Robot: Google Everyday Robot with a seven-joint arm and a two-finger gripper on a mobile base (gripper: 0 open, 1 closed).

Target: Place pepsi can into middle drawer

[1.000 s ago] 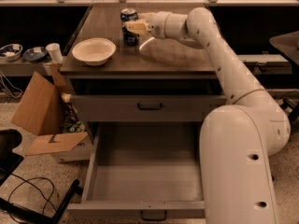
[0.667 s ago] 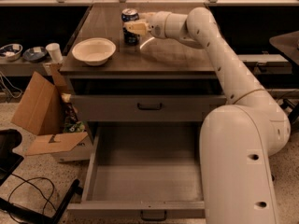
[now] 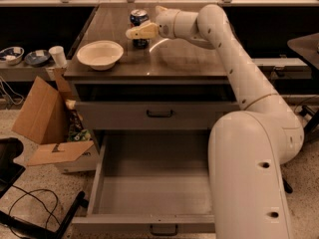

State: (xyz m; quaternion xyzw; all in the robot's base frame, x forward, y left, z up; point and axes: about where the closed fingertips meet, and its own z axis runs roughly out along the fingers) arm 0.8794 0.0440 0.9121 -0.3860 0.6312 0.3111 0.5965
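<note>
I should open my gripper, rise and take the can by its top [image 3: 138,13] before lifting it toward the middle drawer, because the near finger lies across the front of the pepsi can.
The pepsi can [image 3: 139,18], dark blue with a silver top, stands upright a little left of the middle of the brown cabinet top [image 3: 189,59]. My gripper [image 3: 143,22] reaches in from the right at can height and is open. Its near finger [image 3: 142,32] crosses the can's front lower part, and the other finger [image 3: 160,9] is behind the can on the right. The can rests on the top. The middle drawer [image 3: 149,183] is pulled fully out below, grey and empty inside, with its loop handle [image 3: 163,229] at the bottom edge. My arm hides its right side.
A cream bowl [image 3: 99,54] sits on the cabinet top left of the can. The grey drawer front above [image 3: 159,114] is closed. An open cardboard box [image 3: 45,118] stands left of the cabinet. A white cup [image 3: 58,56] and small bowls [image 3: 12,54] sit on a low shelf at left.
My gripper has moved a little to the left, and opened wider. The can has stayed in place on the top.
</note>
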